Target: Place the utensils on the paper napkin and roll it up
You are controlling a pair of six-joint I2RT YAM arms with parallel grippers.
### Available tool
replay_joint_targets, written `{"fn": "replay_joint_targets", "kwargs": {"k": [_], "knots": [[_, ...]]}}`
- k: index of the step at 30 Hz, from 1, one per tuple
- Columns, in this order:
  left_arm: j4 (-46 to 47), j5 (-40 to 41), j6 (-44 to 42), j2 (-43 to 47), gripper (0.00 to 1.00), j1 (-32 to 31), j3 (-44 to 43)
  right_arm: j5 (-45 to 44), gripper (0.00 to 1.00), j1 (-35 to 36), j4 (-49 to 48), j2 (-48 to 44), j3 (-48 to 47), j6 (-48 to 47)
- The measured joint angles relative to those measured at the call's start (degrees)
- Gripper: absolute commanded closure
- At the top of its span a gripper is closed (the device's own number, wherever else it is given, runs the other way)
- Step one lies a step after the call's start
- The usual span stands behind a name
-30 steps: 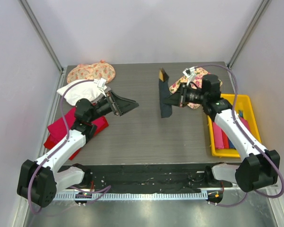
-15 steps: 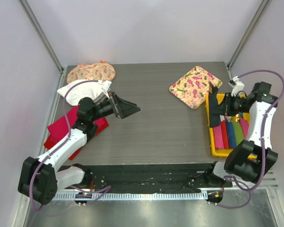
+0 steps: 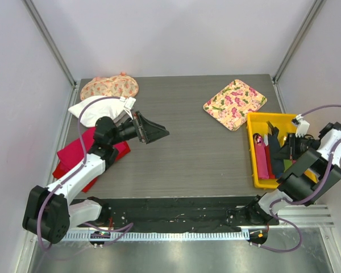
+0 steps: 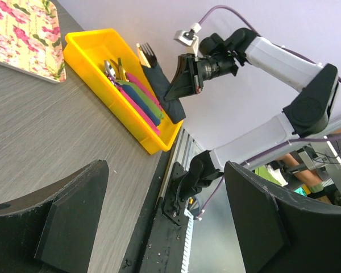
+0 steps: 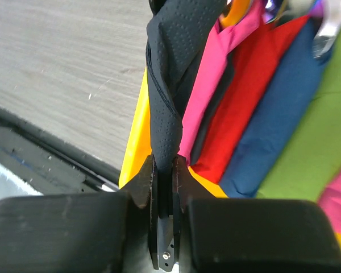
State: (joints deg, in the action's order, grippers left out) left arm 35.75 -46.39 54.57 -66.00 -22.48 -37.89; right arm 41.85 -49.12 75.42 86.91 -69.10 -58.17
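Note:
The robot's right gripper should set the dark napkin bundle down between the pink and red rolls (image 3: 269, 163) (image 5: 220, 111) in the yellow bin.
The paper napkin (image 5: 173, 74) is a rolled, dark dimpled bundle, and my right gripper (image 5: 165, 162) is shut on its lower end. The bundle hangs over the yellow bin (image 3: 256, 170) at the table's right edge, seen as the napkin (image 4: 165, 79) held by the right gripper (image 4: 184, 77). Utensils (image 4: 143, 54), tan-orange with fork tines, stick out of the roll's top. From above, the napkin (image 3: 275, 145) sits just ahead of the right gripper (image 3: 286, 149). My left gripper (image 3: 159, 133) hovers open over the left of the table, empty (image 4: 166, 170).
The bin holds pink, red, blue and green rolls (image 5: 273, 96). A floral cloth (image 3: 234, 103) lies just beyond the bin. At the back left lie another floral cloth (image 3: 109, 87), a white cloth (image 3: 96, 109) and a red cloth (image 3: 74, 156).
My right arm has swung from mid-table to the right, carrying the rolled napkin to over the yellow bin. The floral cloth is now uncovered. The left arm has barely moved.

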Motion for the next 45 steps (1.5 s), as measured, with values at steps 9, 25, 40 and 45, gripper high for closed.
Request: {"fn": "replay_joint_targets", "kwargs": {"k": [9,25,40,45], "knots": [[0.7,-1.3,0.0,-0.4,0.13,0.0,0.0,0.6,0.99,-1.2,0.5,6.2,2.1,-3.4],[0.6,-1.2,-1.0,-2.6,0.08,-0.5,0.0,3.5,0.99,-1.4,0.5,12.3,3.5,-4.7],[0.7,-2.2,-3.4,-2.1,0.08,-0.5,2.4,3.8,0.99,-1.4,0.9,20.2,2.3,-4.1],[0.9,-2.3,-3.6,-2.1,0.08,-0.5,3.5,3.7,0.97,-1.4,1.2,24.0,-0.2,-2.6]]}}
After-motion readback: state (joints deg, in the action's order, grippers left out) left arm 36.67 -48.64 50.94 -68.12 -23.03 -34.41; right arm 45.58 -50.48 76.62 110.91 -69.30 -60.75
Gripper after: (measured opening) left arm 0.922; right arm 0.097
